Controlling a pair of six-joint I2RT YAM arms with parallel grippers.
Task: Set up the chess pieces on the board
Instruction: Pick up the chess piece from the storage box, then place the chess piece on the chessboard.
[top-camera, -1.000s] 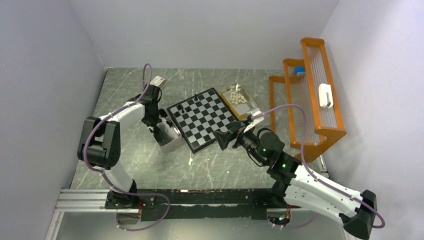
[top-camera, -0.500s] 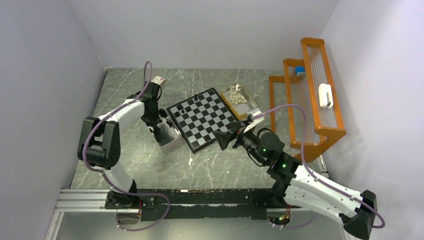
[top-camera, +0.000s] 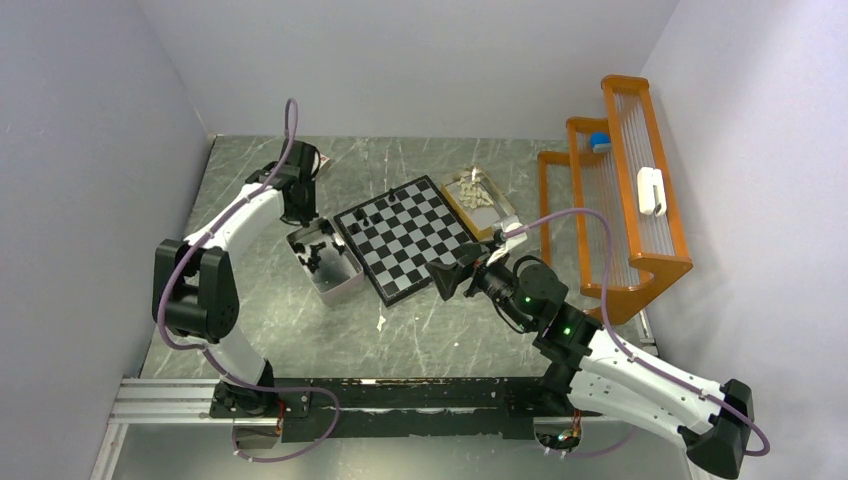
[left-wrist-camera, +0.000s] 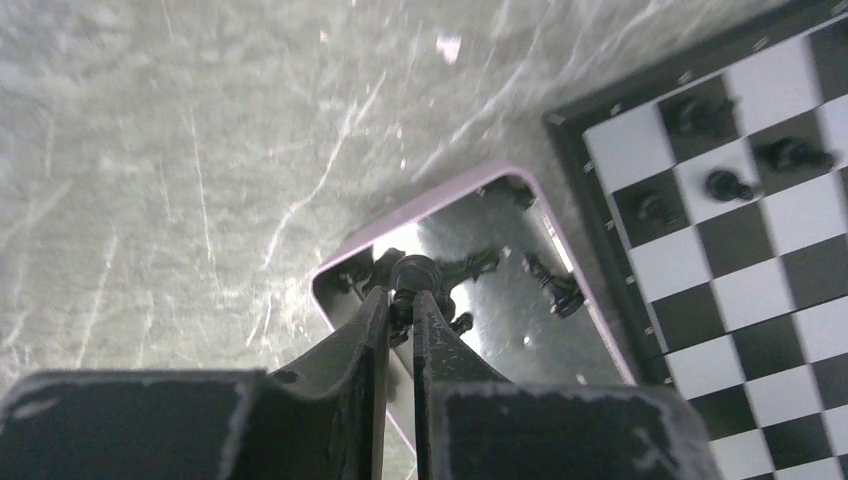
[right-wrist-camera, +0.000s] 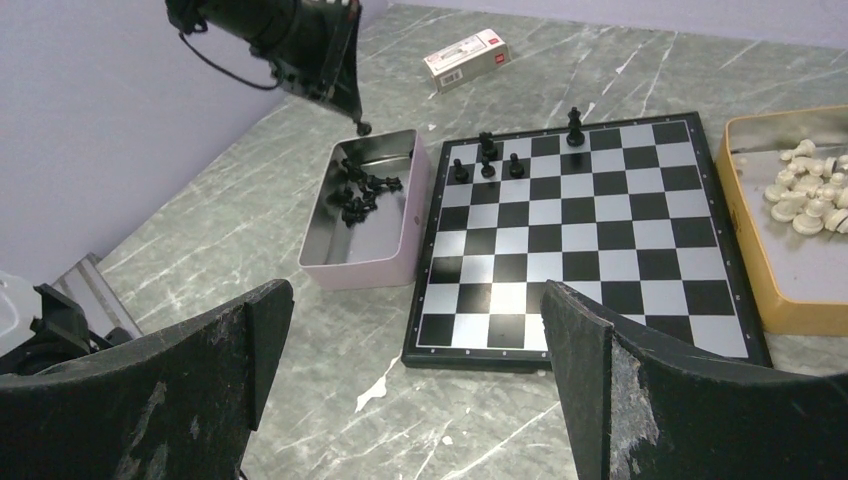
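Note:
The robot's left gripper should release the black chess piece on the board's white far-edge square (top-camera: 369, 209) (left-wrist-camera: 770, 82) beside the clustered pieces. The held piece is over the tin box now.
My left gripper (left-wrist-camera: 402, 300) is shut on a small black chess piece (left-wrist-camera: 414, 272), held up over the far corner of a pale pink tin box (left-wrist-camera: 440, 200). More black chess pieces (left-wrist-camera: 555, 285) lie in that box. The right wrist view shows this gripper (right-wrist-camera: 350, 110) hanging above the box's (right-wrist-camera: 360, 270) far end. The board (top-camera: 405, 240) lies right of the box, with several black pieces (right-wrist-camera: 487, 150) standing near its far left corner. My right gripper (right-wrist-camera: 415, 290) is open and empty, hovering high off the board's (right-wrist-camera: 580, 240) near edge.
A tan tray (right-wrist-camera: 790, 310) with cream-white chess pieces (right-wrist-camera: 810, 190) sits right of the board. A small red-and-white carton (right-wrist-camera: 466, 58) lies at the back. An orange rack (top-camera: 620, 200) stands along the right wall.
The left gripper has risen out of the box and drawn back toward the far left, carrying the black piece. The right arm has not moved.

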